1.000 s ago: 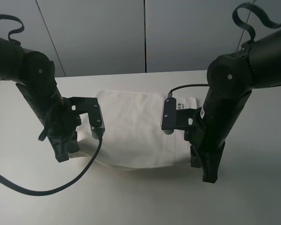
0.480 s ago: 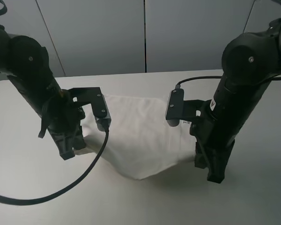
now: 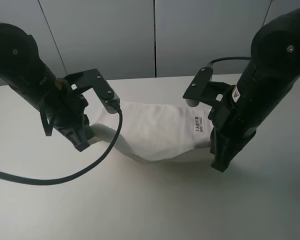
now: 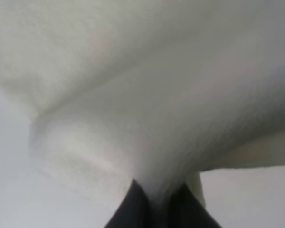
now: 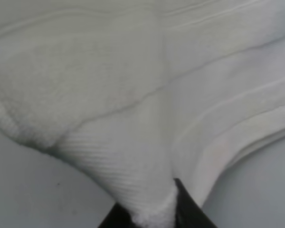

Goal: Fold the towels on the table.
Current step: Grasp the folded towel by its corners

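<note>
My left gripper is to release its near corner of the white terry towel, now lifted off the white table, at the towel's far corner (image 3: 110,95) on its side.
The white terry towel (image 3: 150,130) hangs between my two grippers, its near edge lifted off the white table (image 3: 150,205) and sagging in the middle. A small dark-printed label (image 3: 198,125) shows near its right side. My left gripper (image 3: 83,144) is shut on the towel's near left corner; the left wrist view shows the cloth (image 4: 147,118) pinched between the dark fingertips (image 4: 126,211). My right gripper (image 3: 219,164) is shut on the near right corner; the right wrist view shows the banded edge (image 5: 133,180) clamped between its fingertips (image 5: 187,204).
A black cable (image 3: 55,177) loops from the left arm over the table's front left. A grey panelled wall (image 3: 155,35) stands behind the table's far edge.
Both grippers have risen and moved toward the far side with the towel's near corners. The near edge has lifted and the towel's label now shows more clearly.
</note>
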